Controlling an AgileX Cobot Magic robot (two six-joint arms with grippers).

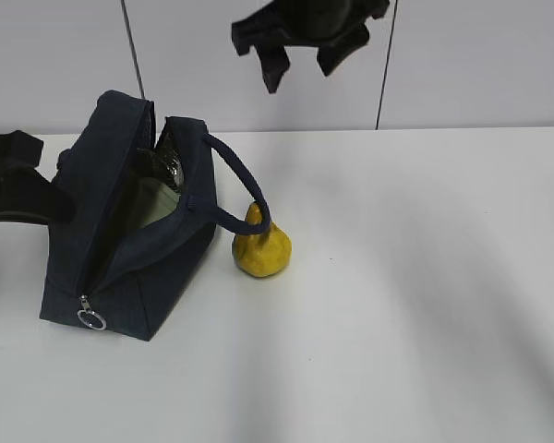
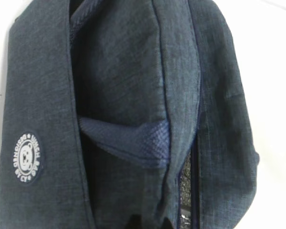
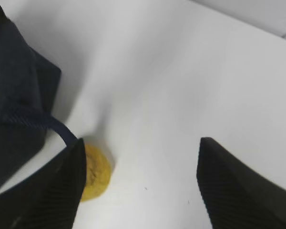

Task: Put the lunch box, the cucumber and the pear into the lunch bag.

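The robot's right gripper should next go down to the yellow pear's narrow top end (image 1: 254, 215), beside the lunch bag's loop handle, and close there.
The navy lunch bag (image 1: 129, 249) stands open at the left, its zipper ring pull (image 1: 91, 319) at the near end. A pale green surface, the lunch box lid (image 1: 153, 205), shows inside it. The cucumber is hidden. The yellow pear (image 1: 261, 247) sits on the table against the bag's loop handle (image 1: 240, 185). My right gripper (image 1: 302, 72) hangs open and empty high above the pear. In the right wrist view it (image 3: 140, 191) is open, with the pear (image 3: 99, 174) beside its left finger. My left gripper (image 1: 32, 189) is at the bag's far left side. The left wrist view fills with bag fabric (image 2: 119, 71).
The white table (image 1: 425, 277) stretches to the right of the pear. A pale panelled wall (image 1: 480, 55) stands behind. A round white logo patch (image 2: 28, 157) sits on the bag's side. Silver lining (image 1: 171, 168) shows in the bag's mouth.
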